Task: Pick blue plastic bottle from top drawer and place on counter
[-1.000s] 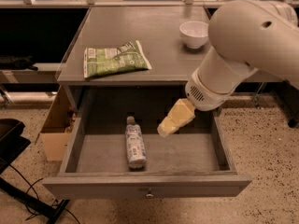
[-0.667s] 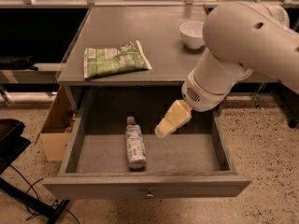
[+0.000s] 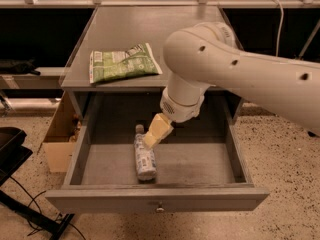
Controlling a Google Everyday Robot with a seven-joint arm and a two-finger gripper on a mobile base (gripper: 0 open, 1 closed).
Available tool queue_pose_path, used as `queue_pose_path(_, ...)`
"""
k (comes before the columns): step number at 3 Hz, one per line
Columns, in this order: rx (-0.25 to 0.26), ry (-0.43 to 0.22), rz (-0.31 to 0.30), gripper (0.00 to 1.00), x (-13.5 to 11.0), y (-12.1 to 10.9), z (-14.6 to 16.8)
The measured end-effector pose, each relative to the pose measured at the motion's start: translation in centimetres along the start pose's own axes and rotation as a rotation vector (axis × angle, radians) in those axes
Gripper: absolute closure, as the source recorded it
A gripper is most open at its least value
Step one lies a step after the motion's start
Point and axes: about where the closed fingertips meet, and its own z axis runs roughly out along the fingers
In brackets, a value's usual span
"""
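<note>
I will close my gripper on the upper half point(image 3: 142, 144) of the blue plastic bottle, between its cap and its middle, and leave the bottle's bottom end free.
The blue plastic bottle point(image 3: 144, 159) lies on its side in the open top drawer point(image 3: 200, 166), left of centre, cap toward the back. My gripper point(image 3: 151, 139) hangs from the big white arm and reaches down into the drawer, its cream tip just above the bottle's upper half near the cap. The counter point(image 3: 150, 29) is the grey top of the cabinet behind the drawer. The drawer's small metal knob point(image 3: 159, 208) shows at the front centre.
A green snack bag point(image 3: 122, 62) lies on the counter's front left. The white arm point(image 3: 240, 74) covers the counter's right side. A cardboard box point(image 3: 60, 139) stands left of the cabinet. A black stand point(image 3: 12, 149) with cables is at the lower left.
The arm has swung left and lower into the drawer, bringing the gripper from the drawer's middle to just over the bottle. The arm now hides the white bowl on the counter.
</note>
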Motion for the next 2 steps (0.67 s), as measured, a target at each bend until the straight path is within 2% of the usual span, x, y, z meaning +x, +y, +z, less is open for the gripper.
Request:
queue_pose_path(1, 0.037, 0.066, 0.049, 0.00, -2.2, 0.0, 3.0)
queue_pose_path(2, 0.042, 0.133, 0.147, 0.00, -3.1, -0.1, 5.9)
